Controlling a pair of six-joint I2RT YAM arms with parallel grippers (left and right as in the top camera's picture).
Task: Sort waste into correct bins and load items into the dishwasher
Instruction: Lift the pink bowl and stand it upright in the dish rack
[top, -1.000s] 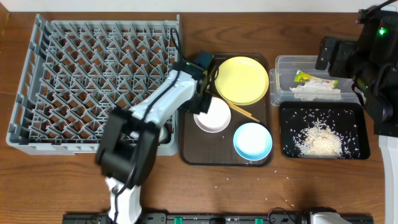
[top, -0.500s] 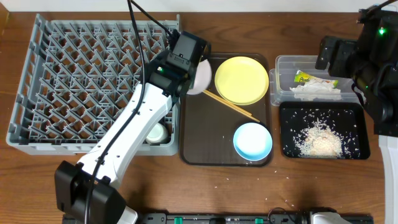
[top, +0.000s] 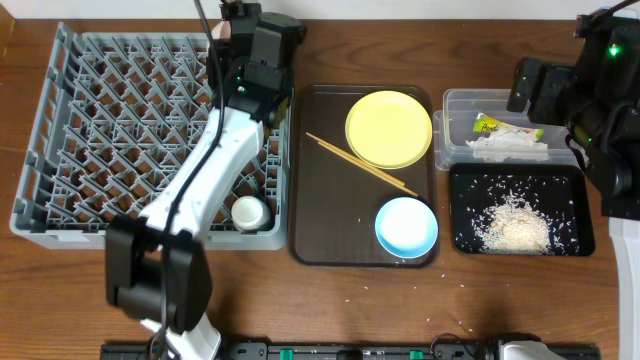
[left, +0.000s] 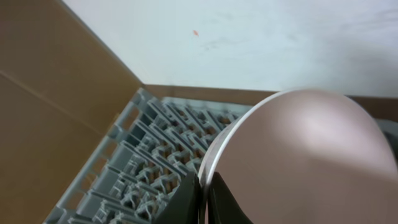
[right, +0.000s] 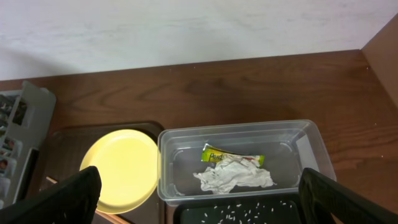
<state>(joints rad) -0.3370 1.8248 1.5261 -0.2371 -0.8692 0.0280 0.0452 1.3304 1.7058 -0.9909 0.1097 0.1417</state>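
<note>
I should release the pink bowl with my left gripper inside the grey dish rack's edge (top: 257, 101) beside the brown serving tray.
My left gripper (left: 204, 200) is shut on the rim of the pink bowl (left: 298, 155) and holds it tilted on edge above the back right part of the grey dish rack (top: 100, 130), which also shows in the left wrist view (left: 143, 162). In the overhead view the left arm (top: 255, 55) hides the bowl. A small white cup (top: 249, 211) sits in the rack's front right corner. The yellow plate (top: 389, 128), light blue bowl (top: 406, 225) and chopsticks (top: 360, 163) lie on the brown serving tray (top: 320, 230). My right gripper (right: 199, 202) is open and empty above the clear tub (right: 311, 140).
The clear tub (top: 460, 100) holds the yellow-green wrapper (top: 490, 126) and crumpled white paper (top: 510, 147). The black tray (top: 575, 215) in front of it holds a heap of rice (top: 515, 225). A few loose grains (top: 400, 290) lie on the table in front.
My left arm has lifted the pink bowl off the brown serving tray and carried it back and left, over the rack's back right corner. The right arm has not moved.
</note>
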